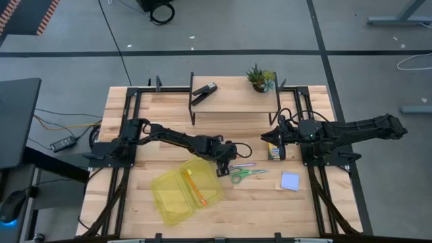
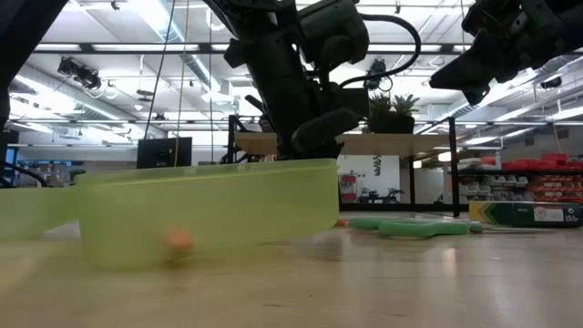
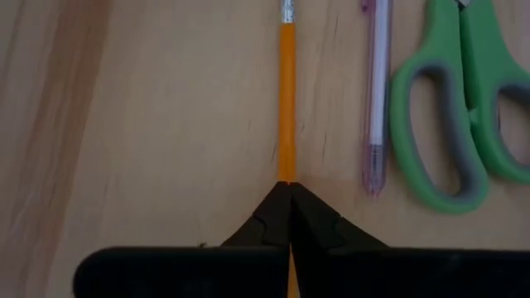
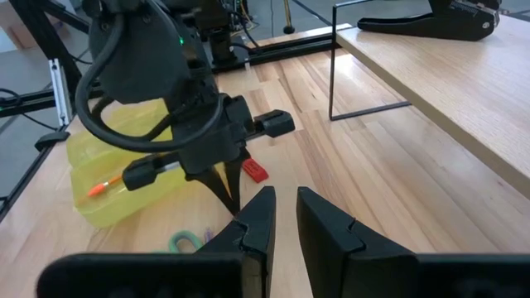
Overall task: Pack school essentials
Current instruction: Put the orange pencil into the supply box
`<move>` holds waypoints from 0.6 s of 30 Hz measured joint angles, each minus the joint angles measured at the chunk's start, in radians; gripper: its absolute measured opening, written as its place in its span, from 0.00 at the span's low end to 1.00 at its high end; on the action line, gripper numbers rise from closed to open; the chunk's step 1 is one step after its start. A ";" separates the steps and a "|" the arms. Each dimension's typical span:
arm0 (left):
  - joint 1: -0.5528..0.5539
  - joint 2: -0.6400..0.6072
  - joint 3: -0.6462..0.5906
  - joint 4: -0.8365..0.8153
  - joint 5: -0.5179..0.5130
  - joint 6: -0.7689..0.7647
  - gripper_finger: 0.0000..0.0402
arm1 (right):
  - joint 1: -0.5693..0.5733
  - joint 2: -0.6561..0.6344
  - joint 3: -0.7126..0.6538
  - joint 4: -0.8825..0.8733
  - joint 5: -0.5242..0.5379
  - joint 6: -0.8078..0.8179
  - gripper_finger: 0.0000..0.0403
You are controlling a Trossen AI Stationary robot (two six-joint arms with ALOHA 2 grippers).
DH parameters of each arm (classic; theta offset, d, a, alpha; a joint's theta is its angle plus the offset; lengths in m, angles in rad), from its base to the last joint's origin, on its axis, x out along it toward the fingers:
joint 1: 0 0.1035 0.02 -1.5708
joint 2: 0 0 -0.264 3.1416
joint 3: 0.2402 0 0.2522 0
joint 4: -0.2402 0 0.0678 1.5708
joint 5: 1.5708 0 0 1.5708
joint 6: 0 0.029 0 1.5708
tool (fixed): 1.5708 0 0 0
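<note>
My left gripper is shut above the orange pencil's body, far from its end with the metal band, so next I open and take the pencil near the metal-banded end (image 3: 287,11).
My left gripper (image 1: 223,167) stands at the table's middle, fingers pointing down, shut above an orange pencil (image 3: 287,99). Beside the pencil lie a purple pen (image 3: 377,99) and green-handled scissors (image 3: 455,108), flat on the wood. A small red eraser (image 4: 255,171) lies just behind that gripper. The open yellow case (image 1: 185,194) holds another orange stick (image 1: 196,187). My right gripper (image 4: 281,217) hovers open above the table near the yellow-green box (image 1: 274,152). The pale blue notepad (image 1: 290,181) lies flat nearer the front. My left gripper holds nothing between its two fingertips (image 3: 269,211), which are shut above the orange pencil at a spot along the shaft (image 3: 287,170) away from the metal-banded end (image 3: 287,12). The fingers come from above, pointing down. The pencil lies level, resting on the table.
A raised wooden shelf (image 1: 233,104) at the far side carries a black stapler (image 1: 204,90) and a small potted plant (image 1: 260,78). Black frame rails (image 1: 128,135) run along both table sides. The green-handled scissors lie between the case and the notepad.
</note>
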 joint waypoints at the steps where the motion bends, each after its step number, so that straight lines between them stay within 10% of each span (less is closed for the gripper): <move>1: 0.003 0.000 0.000 0.001 -0.001 0.000 0.04 | 0.000 0.000 0.000 0.001 0.000 0.000 0.15; 11: 0.022 0.010 0.002 0.023 0.079 -0.006 0.32 | 0.000 0.000 0.000 -0.003 0.000 0.001 0.15; 18: 0.021 0.050 0.006 0.021 0.086 -0.015 0.33 | 0.000 0.000 0.000 -0.003 0.000 0.001 0.15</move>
